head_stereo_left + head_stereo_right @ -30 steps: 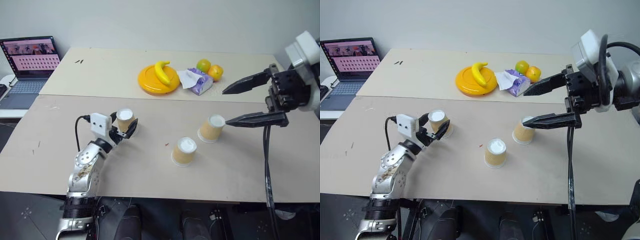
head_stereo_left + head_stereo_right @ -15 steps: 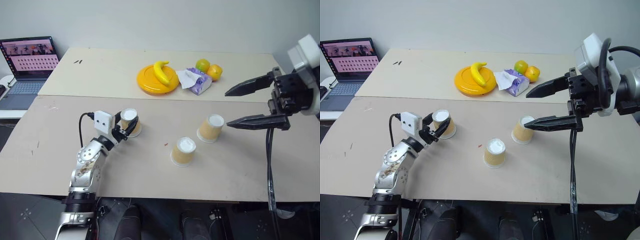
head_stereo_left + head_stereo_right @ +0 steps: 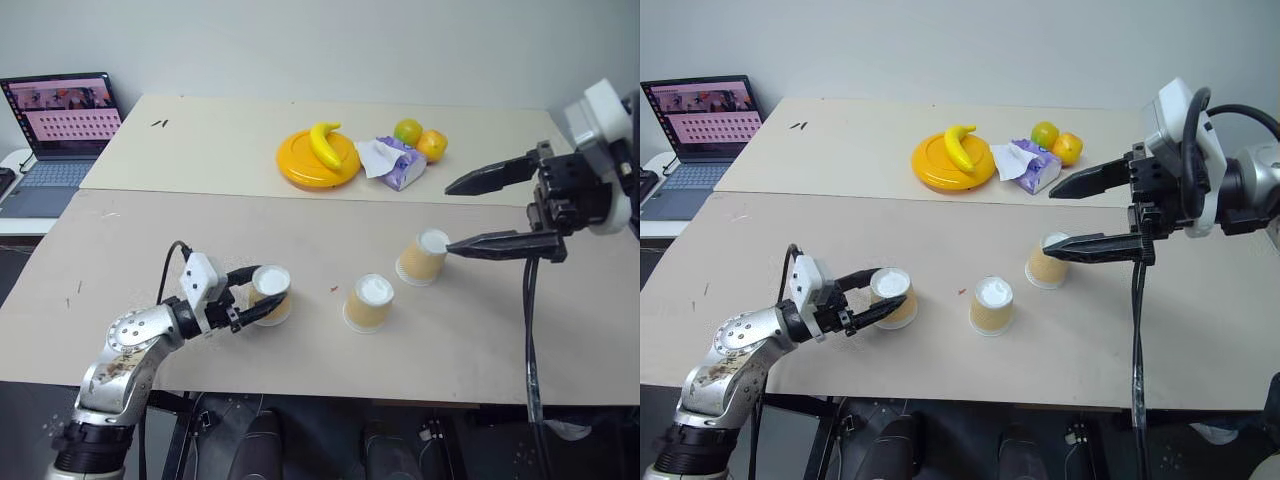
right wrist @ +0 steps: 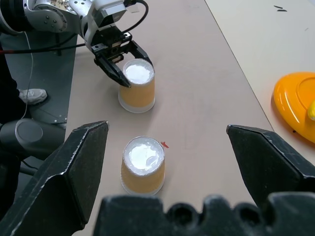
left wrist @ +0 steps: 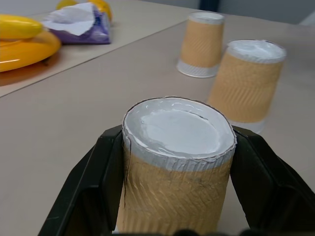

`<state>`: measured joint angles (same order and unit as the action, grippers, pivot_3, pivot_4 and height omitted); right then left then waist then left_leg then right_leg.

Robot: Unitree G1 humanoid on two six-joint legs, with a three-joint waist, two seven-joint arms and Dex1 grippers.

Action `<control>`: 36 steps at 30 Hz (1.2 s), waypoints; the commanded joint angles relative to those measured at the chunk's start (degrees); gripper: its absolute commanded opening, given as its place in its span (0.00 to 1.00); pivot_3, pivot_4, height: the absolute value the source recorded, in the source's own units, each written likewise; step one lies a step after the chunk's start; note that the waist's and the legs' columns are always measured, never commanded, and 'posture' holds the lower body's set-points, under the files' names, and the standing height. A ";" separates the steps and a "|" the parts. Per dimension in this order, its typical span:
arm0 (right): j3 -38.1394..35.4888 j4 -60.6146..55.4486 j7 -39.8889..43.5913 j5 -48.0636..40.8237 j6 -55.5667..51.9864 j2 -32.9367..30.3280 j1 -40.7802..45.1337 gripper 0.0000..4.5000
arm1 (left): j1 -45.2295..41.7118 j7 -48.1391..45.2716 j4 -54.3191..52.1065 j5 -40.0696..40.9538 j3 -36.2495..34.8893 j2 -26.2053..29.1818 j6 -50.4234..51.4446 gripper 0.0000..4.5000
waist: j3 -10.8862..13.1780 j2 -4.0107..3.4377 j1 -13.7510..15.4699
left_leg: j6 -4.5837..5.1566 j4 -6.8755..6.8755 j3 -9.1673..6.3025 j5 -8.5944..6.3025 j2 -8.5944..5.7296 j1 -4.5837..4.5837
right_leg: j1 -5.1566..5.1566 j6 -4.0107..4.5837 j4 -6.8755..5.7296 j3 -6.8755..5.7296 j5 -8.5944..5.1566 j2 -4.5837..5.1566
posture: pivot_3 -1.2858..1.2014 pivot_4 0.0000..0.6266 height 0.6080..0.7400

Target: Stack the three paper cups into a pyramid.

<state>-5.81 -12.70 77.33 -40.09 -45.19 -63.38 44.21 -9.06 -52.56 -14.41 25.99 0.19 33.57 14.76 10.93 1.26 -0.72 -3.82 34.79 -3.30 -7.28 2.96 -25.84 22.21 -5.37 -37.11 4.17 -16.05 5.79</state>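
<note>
I need to close my right gripper on the upper sides of the paper cup (image 3: 428,253) nearest the purple tissue pack, because that cup will top the pyramid.
Three tan-orange paper cups stand upside down, white ends up, on the near table. My left gripper (image 3: 266,293) is shut on the leftmost cup (image 3: 271,296), its black fingers (image 5: 96,184) pressing both sides of it. The middle cup (image 3: 368,303) stands a short way to its right. The right cup (image 3: 422,257) is beyond that one. My right gripper (image 3: 449,215) hangs open above the table beside the right cup, its lower fingertip well above the cup's top. In the right wrist view the held cup (image 4: 137,86) and the middle cup (image 4: 143,165) lie below its spread fingers.
On the far table sit a yellow plate (image 3: 300,168) with a banana (image 3: 323,143), a purple tissue pack (image 3: 395,163) and two round fruits (image 3: 420,139). A laptop (image 3: 60,125) stands open at the far left. A seam (image 3: 200,192) joins the two tables.
The left gripper closed on the leftmost cup, swung to point right, and drew the cup toward the front edge and nearer the middle cup. The right gripper stayed put.
</note>
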 commanded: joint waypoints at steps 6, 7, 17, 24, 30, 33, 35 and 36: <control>-5.71 -3.91 -2.14 -3.77 -1.68 -2.37 -1.25 1.00 | -4.22 -4.85 2.46 -2.91 6.22 -2.44 -4.12 0.68 | 0.00 0.00 -0.10 | 0.01 0.00 -0.01 0.00 0.00 0.00 | -0.01 0.00 0.00 0.00 0.00 0.00 | 0.52 0.24 0.94; -6.09 -4.22 -2.35 -4.10 -2.04 -2.72 -1.43 1.00 | -4.80 -5.25 2.92 -3.01 6.81 -2.85 -4.21 0.68 | -0.01 -0.01 -0.12 | 0.01 0.00 0.00 0.00 0.00 0.00 | -0.01 0.00 -0.01 0.00 0.00 0.00 | 0.52 0.24 0.94; -8.39 -7.24 -6.09 -7.18 -4.99 -4.72 -2.76 1.00 | -9.28 -7.53 8.71 -4.10 9.25 -6.53 -6.06 0.68 | -0.01 -0.01 0.07 | 0.01 0.02 -0.01 0.00 -0.01 0.00 | -0.03 -0.01 0.00 0.00 0.00 0.00 | 0.52 0.24 0.94; -10.86 -9.07 -8.36 -9.19 -6.50 -5.80 -4.53 1.00 | -10.86 -8.59 12.47 -4.87 9.52 -8.19 -8.37 0.68 | -0.02 -0.02 0.00 | 0.02 0.05 -0.02 0.00 0.00 0.01 | -0.04 -0.01 -0.02 0.00 0.01 0.00 | 0.52 0.24 0.94; -11.58 -9.32 -9.01 -9.75 -6.50 -6.82 -4.83 1.00 | -11.05 -10.15 14.84 -4.53 9.60 -9.87 -9.61 0.94 | -0.02 -0.02 -0.02 | 0.02 0.04 -0.02 0.00 0.00 0.00 | -0.05 -0.02 -0.01 0.00 0.01 0.00 | 0.52 0.24 0.94; -11.55 -8.99 -8.95 -9.70 -6.21 -7.22 -4.78 1.00 | -11.50 -10.36 16.03 -4.91 9.54 -10.31 -10.30 0.98 | -0.02 -0.02 -0.04 | 0.02 0.04 -0.02 0.00 0.00 0.00 | -0.03 -0.02 -0.01 0.00 0.01 0.00 | 0.52 0.24 0.94; -11.58 -9.02 -9.00 -9.76 -6.19 -7.28 -4.83 1.00 | -11.27 -10.71 16.25 -4.93 9.29 -10.31 -10.60 0.98 | -0.02 -0.02 -0.06 | 0.02 0.04 -0.02 0.00 0.00 0.00 | -0.03 -0.02 -0.01 0.00 0.01 0.00 | 0.52 0.24 0.94; -11.54 -8.95 -8.95 -9.67 -6.08 -7.30 -4.88 1.00 | -11.06 -10.96 16.14 -4.66 8.92 -10.20 -10.64 0.98 | -0.02 -0.02 -0.09 | 0.02 0.04 -0.02 0.00 0.00 0.00 | -0.03 -0.02 -0.01 0.00 0.01 0.00 | 0.52 0.24 0.94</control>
<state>-14.62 -21.10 68.48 -48.63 -51.56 -69.28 39.08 -19.72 -62.82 2.29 20.55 9.94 23.38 5.52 10.91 1.23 -0.81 -3.80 34.82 -3.31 -7.27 2.95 -25.84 22.18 -5.39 -37.12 4.18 -16.04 5.79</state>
